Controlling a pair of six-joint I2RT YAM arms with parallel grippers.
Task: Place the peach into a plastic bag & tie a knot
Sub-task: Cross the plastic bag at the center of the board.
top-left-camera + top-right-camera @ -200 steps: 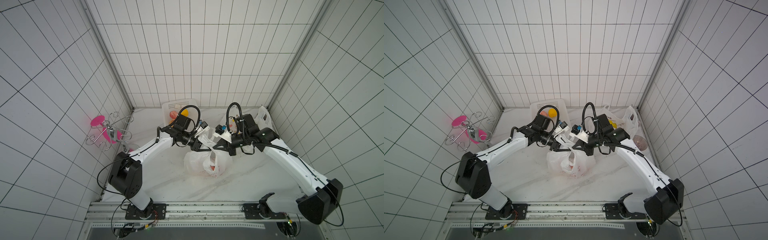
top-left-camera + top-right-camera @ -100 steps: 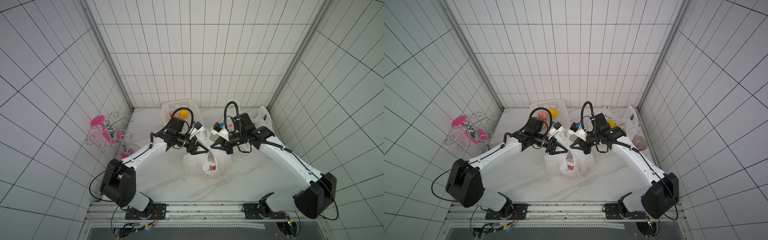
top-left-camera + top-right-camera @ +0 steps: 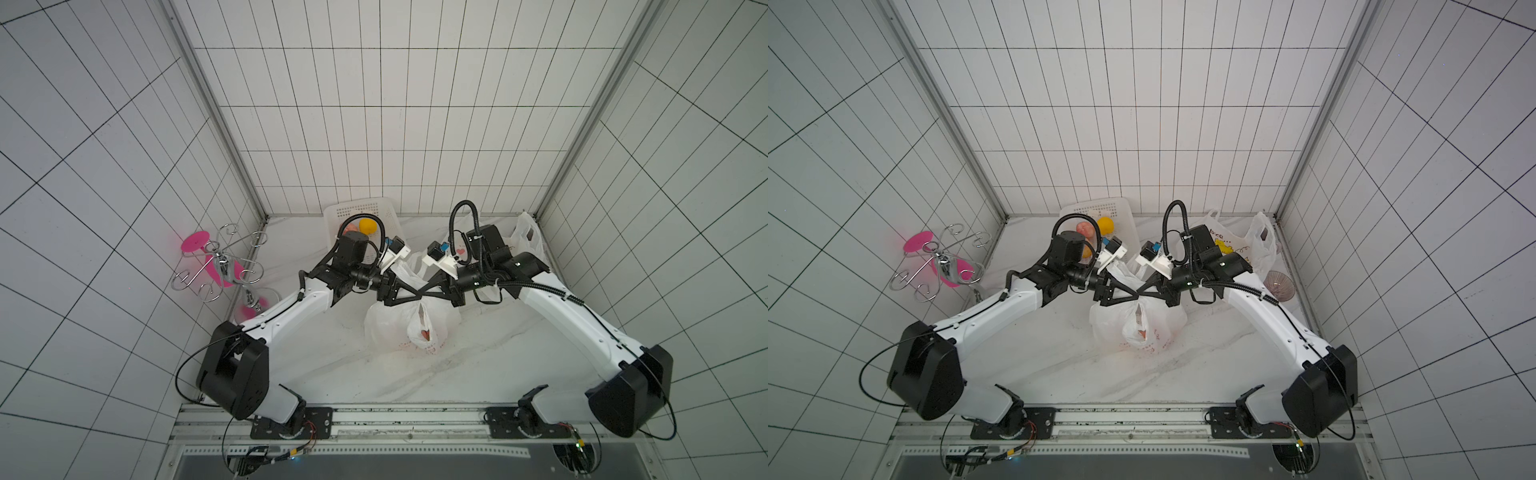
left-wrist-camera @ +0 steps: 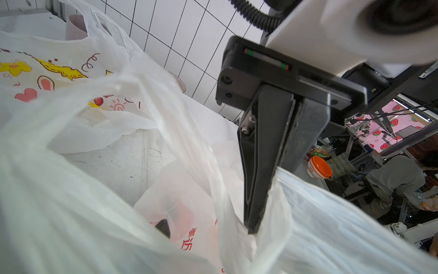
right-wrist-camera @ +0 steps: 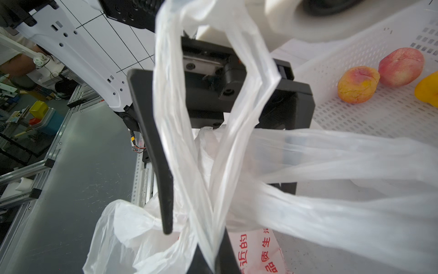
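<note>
The bag's handle loop is pinched at its twisted base by my right gripper, so my left gripper will clamp that base before my right gripper takes the loop's top [image 5: 212, 13].
The white plastic bag [image 3: 411, 328] with red print sits mid-table. The peach [image 3: 424, 333] shows reddish through its mouth, also in a top view [image 3: 1143, 333]. My right gripper [image 3: 429, 291] is above the bag, shut on a twisted bag handle [image 5: 203, 227]. The left wrist view shows its closed tips [image 4: 254, 227] pinching the plastic. My left gripper [image 3: 415, 291] faces it, almost tip to tip, and is open. In the right wrist view its fingers [image 5: 151, 142] stand wide apart, with a loop of handle [image 5: 170, 95] running loose between them.
A white perforated basket [image 3: 388, 210] at the back holds two peaches [image 5: 358, 84] and a yellow fruit [image 3: 368, 225]. A printed bag [image 3: 528, 239] lies at the back right, beside a glass bowl [image 3: 1280, 284]. A chrome and pink rack [image 3: 216, 266] stands at the left wall.
My left gripper's jaws have opened and let go of the bag handle. My right gripper stays shut on its handle, and the bag has barely shifted.
</note>
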